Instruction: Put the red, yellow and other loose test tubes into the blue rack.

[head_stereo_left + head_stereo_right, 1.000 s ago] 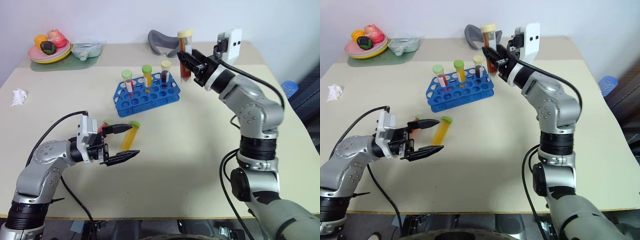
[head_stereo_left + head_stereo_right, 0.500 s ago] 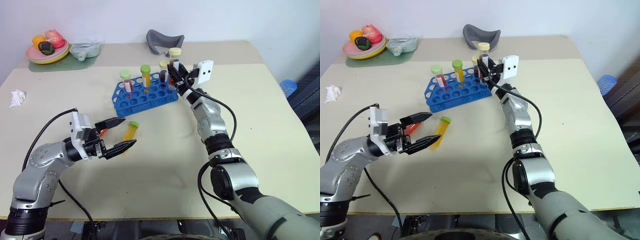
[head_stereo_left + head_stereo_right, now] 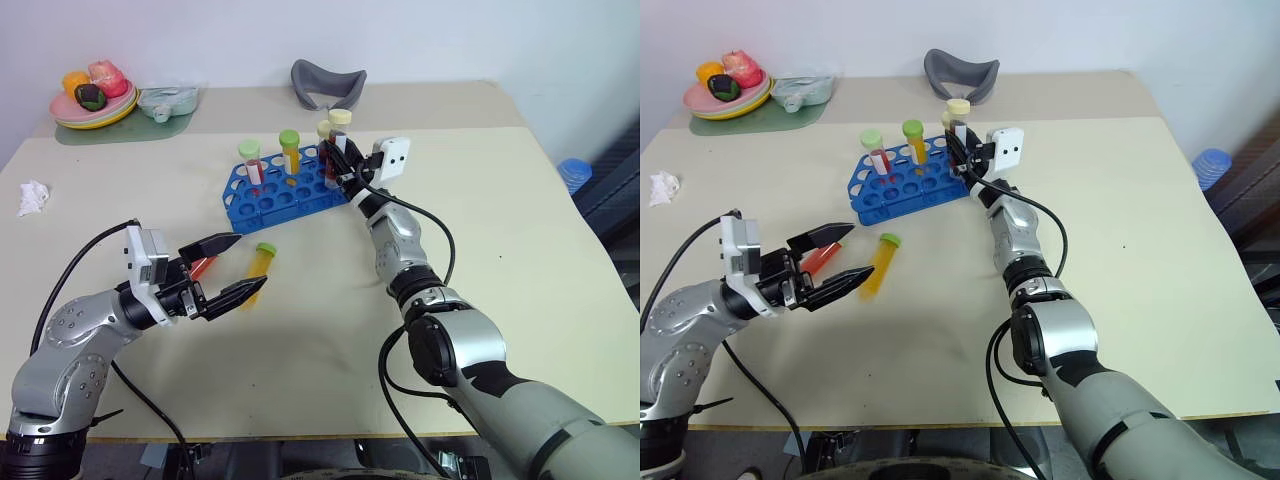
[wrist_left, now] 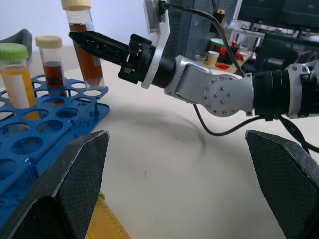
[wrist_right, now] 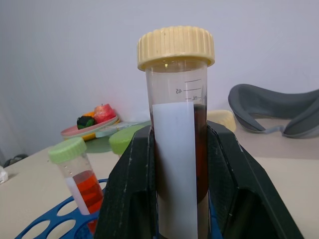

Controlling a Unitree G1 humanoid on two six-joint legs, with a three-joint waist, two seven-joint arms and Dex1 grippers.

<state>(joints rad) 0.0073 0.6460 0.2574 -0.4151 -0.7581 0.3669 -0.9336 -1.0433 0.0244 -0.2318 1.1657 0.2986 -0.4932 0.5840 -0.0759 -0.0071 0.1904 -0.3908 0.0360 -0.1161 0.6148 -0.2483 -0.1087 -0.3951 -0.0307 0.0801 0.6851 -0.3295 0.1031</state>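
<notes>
My right gripper needs to let go of the cream-capped tube on the bare table before the blue rack (image 3: 389, 272), level with the loose yellow tube.
The blue rack (image 3: 285, 190) stands mid-table with three capped tubes upright in it: one red, one yellow, one dark. My right gripper (image 3: 338, 160) is shut on a cream-capped tube of brown liquid (image 5: 180, 149), upright, its tip just over the holes at the rack's right end (image 4: 92, 79). A yellow tube with a green cap (image 3: 260, 264) and a red tube (image 3: 816, 258) lie loose on the table in front of the rack. My left gripper (image 3: 250, 262) hangs open just above them, fingers (image 4: 65, 194) wide apart.
At the far left corner sits a plate of toy fruit (image 3: 90, 102) beside a clear pouch (image 3: 172, 100). A grey curved object (image 3: 328, 82) lies behind the rack. A crumpled paper (image 3: 36, 196) is near the left edge.
My right arm has brought the brown tube down and left, from high behind the rack to its right end. The left gripper has stayed open over the loose tubes.
</notes>
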